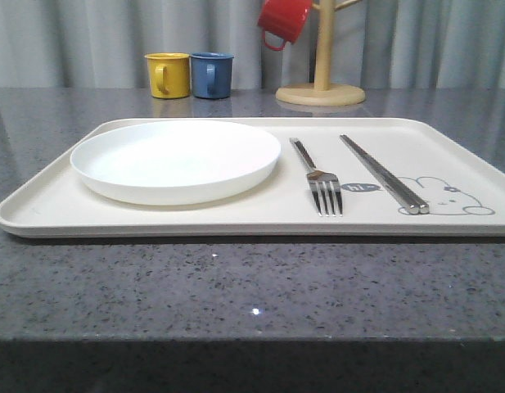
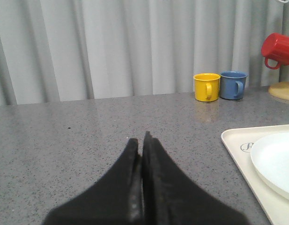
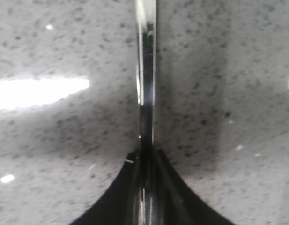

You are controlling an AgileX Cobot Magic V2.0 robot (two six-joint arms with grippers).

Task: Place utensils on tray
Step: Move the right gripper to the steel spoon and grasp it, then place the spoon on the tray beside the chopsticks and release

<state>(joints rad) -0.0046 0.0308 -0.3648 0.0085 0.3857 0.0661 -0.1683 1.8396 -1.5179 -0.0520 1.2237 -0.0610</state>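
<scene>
Next, my right gripper lets go of the spoon between the silver chopsticks and the cream tray's side rim (image 1: 455,169).
The cream tray (image 1: 39,214) lies on the grey stone table. On it rest a round white plate (image 1: 174,160) at the left, a silver fork (image 1: 317,180) in the middle and a pair of silver chopsticks (image 1: 383,173) over the rabbit drawing. My right gripper (image 3: 145,157) is shut on a slim shiny metal handle (image 3: 146,56), apparently the spoon's, just above the bare tabletop; the bowl is out of view. My left gripper (image 2: 140,140) is shut and empty, over the table to the left of the tray (image 2: 238,150) and plate (image 2: 275,159).
A yellow mug (image 1: 169,75) and a blue mug (image 1: 211,75) stand at the back of the table. A red mug (image 1: 283,20) hangs on a wooden mug tree (image 1: 320,82) behind the tray. Grey curtains close the far side.
</scene>
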